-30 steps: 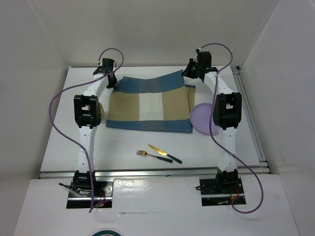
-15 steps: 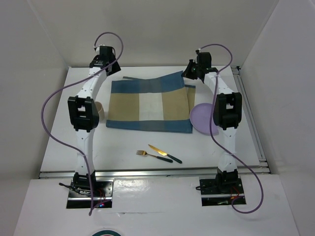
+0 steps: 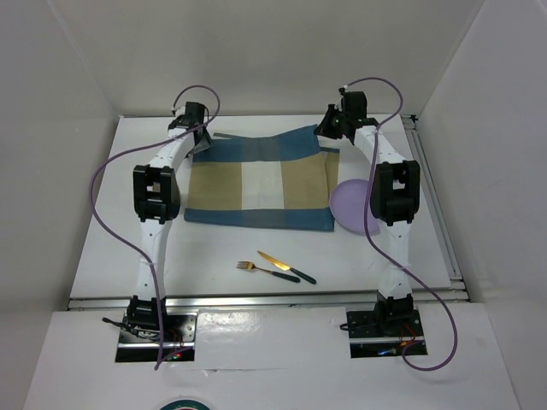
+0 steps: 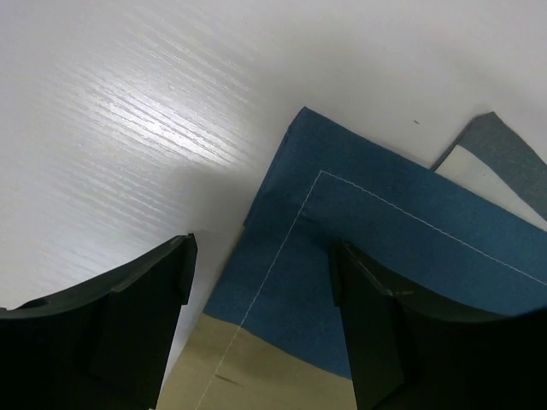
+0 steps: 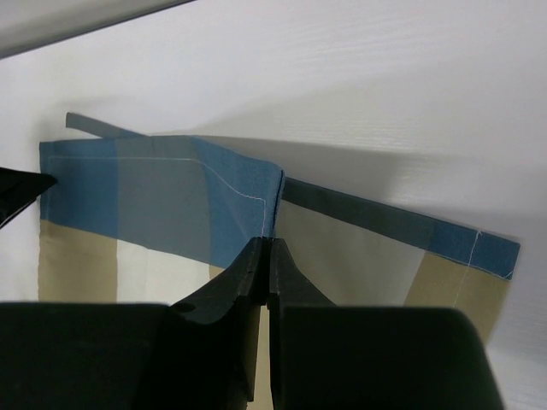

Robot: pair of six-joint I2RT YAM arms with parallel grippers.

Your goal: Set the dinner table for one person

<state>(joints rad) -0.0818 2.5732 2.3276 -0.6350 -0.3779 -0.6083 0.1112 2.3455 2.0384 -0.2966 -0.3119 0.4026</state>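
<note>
Next, my right gripper lets go of the placemat's raised corner over its exposed lower layer's far end [image 3: 336, 153] [image 5: 466, 278], beyond the purple plate.
A blue-and-tan checked placemat [image 3: 256, 184] lies on the white dinner table [image 3: 205, 248]. My left gripper [image 3: 198, 141] hovers open just over its far left corner. In the left wrist view that corner [image 4: 342, 222] lies flat on the table [image 4: 128, 120], and nothing sits inside my left gripper [image 4: 261, 282]. My right gripper [image 3: 330, 130] is shut on the far right corner and holds it lifted. In the right wrist view my right gripper [image 5: 269, 246] pinches a raised fold of the placemat [image 5: 154, 192].
A purple plate [image 3: 349, 205] rests right of the placemat, partly behind the right arm. A gold fork [image 3: 255, 269] and a gold knife [image 3: 285, 267] with dark handles lie near the front. A metal rail [image 3: 256, 297] edges the table.
My left gripper opened and let go of the far left corner, which now lies flat. The left arm rose, then came back down over it. The right arm stayed put.
</note>
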